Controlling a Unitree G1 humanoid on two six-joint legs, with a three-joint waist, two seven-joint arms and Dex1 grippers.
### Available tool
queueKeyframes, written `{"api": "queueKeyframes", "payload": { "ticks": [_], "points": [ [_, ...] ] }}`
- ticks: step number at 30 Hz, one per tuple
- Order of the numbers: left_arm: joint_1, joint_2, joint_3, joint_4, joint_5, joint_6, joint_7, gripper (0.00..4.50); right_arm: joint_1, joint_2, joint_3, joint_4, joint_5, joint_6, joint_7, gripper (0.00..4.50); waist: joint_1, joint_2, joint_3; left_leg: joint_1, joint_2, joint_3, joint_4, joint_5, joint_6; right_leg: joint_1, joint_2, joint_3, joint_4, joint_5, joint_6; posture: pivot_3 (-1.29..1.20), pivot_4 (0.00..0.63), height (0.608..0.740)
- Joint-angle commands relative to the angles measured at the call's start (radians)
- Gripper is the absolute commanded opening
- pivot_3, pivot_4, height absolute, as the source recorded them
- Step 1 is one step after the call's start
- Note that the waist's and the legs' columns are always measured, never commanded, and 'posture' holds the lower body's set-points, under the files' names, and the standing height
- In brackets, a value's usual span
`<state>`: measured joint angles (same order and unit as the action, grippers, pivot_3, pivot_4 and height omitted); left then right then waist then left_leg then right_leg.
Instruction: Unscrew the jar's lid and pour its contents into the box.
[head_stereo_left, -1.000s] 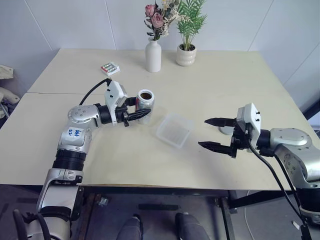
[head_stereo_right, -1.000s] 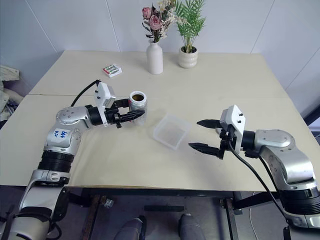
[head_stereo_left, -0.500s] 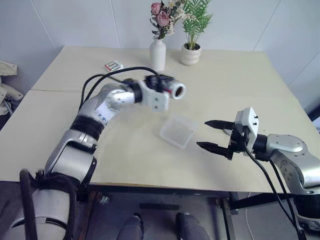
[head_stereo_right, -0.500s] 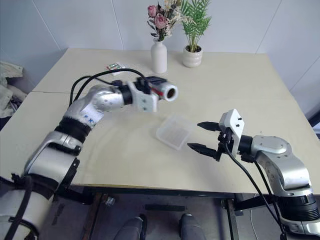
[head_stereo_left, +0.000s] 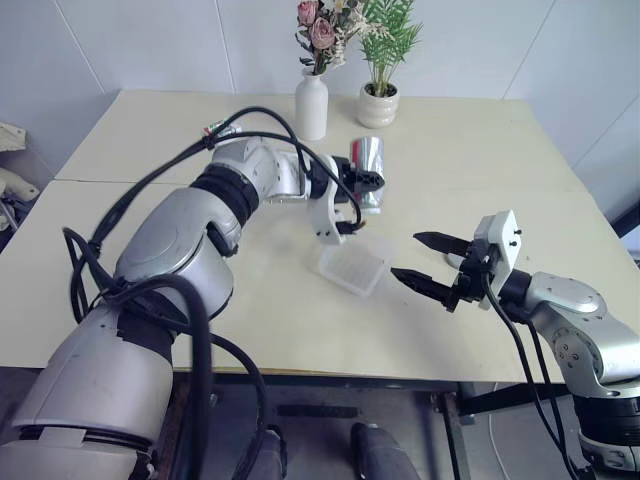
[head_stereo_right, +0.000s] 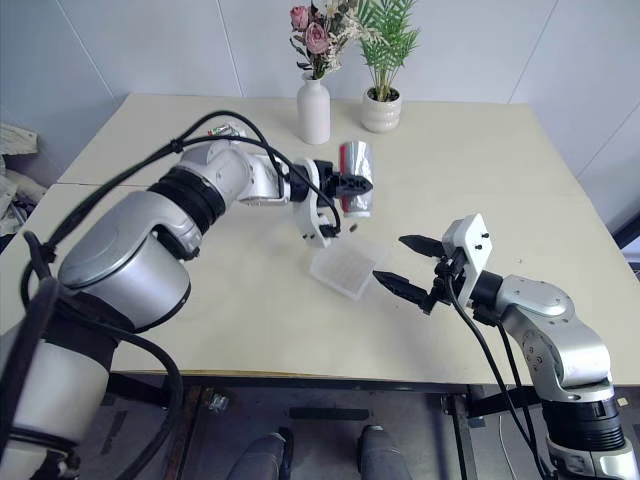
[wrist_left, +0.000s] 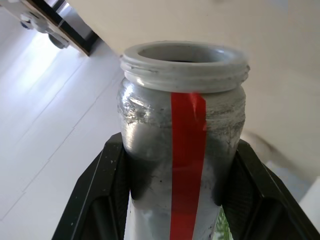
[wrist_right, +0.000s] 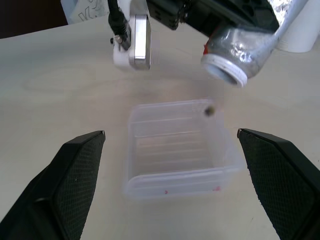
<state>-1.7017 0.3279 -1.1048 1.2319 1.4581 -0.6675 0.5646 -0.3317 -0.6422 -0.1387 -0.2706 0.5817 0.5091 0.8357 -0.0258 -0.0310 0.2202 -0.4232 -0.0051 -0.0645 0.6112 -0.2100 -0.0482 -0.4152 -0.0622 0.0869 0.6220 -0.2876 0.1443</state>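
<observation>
I should let go of the jar with my left gripper on the table this side of the seam (head_stereo_left: 167, 233), nearer than the white pack.
The jar (head_stereo_left: 369, 170), clear-grey with a red stripe, hangs tipped over the box (head_stereo_left: 352, 266) with its open mouth (wrist_right: 227, 70) pointing down. My left gripper (wrist_left: 182, 145) is shut on the jar's body, a black finger (wrist_left: 107, 180) on each side. A small dark piece (wrist_right: 209, 111) falls from the mouth toward the box. The box is a shallow clear tray on the table. My right gripper (head_stereo_left: 407, 255) stands open just right of the box, nothing between its fingers. The white lid lies on the table, partly hidden behind the right gripper.
A white vase (head_stereo_left: 311, 105) with flowers and a small potted plant (head_stereo_left: 377, 105) stand at the back of the beige table (head_stereo_left: 500, 150). A small white pack (head_stereo_right: 226, 128) lies at the back left. My left arm and its cable cross the table's left half.
My left arm has swung the jar to the right and up over the box and rolled it from mouth-up to mouth-down. The right gripper has stayed in place, open.
</observation>
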Motion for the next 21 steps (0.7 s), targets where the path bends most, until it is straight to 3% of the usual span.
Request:
{"api": "queueKeyframes", "payload": {
  "ticks": [1,13,17,21],
  "points": [
    [-0.046,-0.033,-0.017,0.002,-0.004,-0.005,0.018,2.04,-0.003,0.011,-0.027,-0.022,0.014,-0.021,-0.01,4.47,0.003,0.0,0.0,0.0,0.0,0.0,0.0,0.0,0.0,0.0,0.0,0.0,0.0,0.0,0.0,0.0,0.15,0.74],
    [-0.032,0.012,0.047,0.027,-0.12,-0.12,-0.088,2.04,-0.018,0.02,-0.015,0.013,0.005,-0.041,0.01,4.47,0.0,0.0,0.0,0.0,0.0,0.001,0.002,-0.001,0.001,0.0,0.0,0.001,0.003,0.0,0.0,0.0,0.15,0.74],
    [0.049,0.065,0.275,0.07,-0.428,-0.342,-0.318,2.04,-0.022,0.013,-0.017,0.019,0.008,-0.041,0.018,4.47,-0.002,0.0,0.0,0.002,0.0,0.002,0.002,-0.001,0.001,0.0,0.0,0.002,0.004,0.0,0.0,0.0,0.15,0.74],
    [0.205,0.052,0.688,0.119,-0.958,-0.295,-0.946,2.04,-0.028,0.008,-0.018,0.022,0.014,-0.035,0.027,4.47,-0.001,0.001,-0.001,0.002,0.0,0.004,0.003,0.0,0.001,0.0,-0.001,0.002,0.006,0.0,0.0,0.0,0.15,0.74]
  ]
}}
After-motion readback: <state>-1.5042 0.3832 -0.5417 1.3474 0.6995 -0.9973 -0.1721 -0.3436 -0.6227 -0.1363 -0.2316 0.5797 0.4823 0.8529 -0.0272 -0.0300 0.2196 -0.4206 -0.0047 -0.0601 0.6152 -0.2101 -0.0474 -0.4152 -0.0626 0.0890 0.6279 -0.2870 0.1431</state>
